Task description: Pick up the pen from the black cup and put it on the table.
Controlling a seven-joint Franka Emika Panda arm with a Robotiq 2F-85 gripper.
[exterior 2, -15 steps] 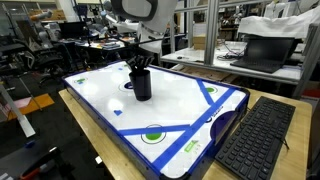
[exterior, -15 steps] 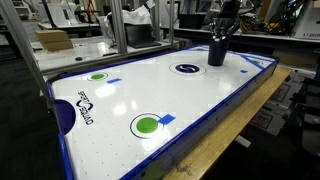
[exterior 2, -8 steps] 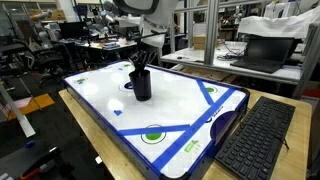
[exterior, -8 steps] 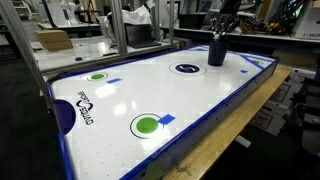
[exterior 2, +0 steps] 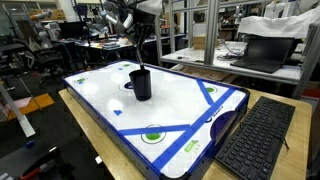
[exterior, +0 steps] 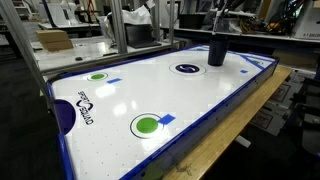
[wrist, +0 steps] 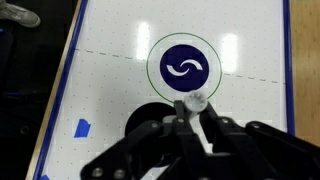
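Note:
I should let go of the pen on the white table, at the dark-blue circle's edge [exterior: 202, 67] [wrist: 157, 81] facing the black cup.
The black cup [exterior: 216, 53] stands upright on the white table [exterior: 150, 90] near its far end, next to a printed dark-blue circle [wrist: 185, 67]. It also shows in the other exterior view [exterior 2: 141, 84] and as a dark round shape in the wrist view [wrist: 148, 117]. My gripper [wrist: 190, 115] is above the cup, shut on the pen [wrist: 192, 103], whose pale end sticks out between the fingers. In an exterior view the thin pen [exterior 2: 143, 55] hangs from the gripper [exterior 2: 132, 25], its lower tip at about the cup's rim.
A black keyboard [exterior 2: 255, 140] lies on the wooden bench beside the table. Green spots [exterior: 146, 125] and blue marks are printed on the table. The table has a raised blue rim [exterior 2: 190, 150]. Desks, a laptop [exterior 2: 262, 50] and lab clutter stand behind.
My gripper has risen from down at the cup's mouth to well above it, drawing the pen up out of the cup. The cup has stayed in place.

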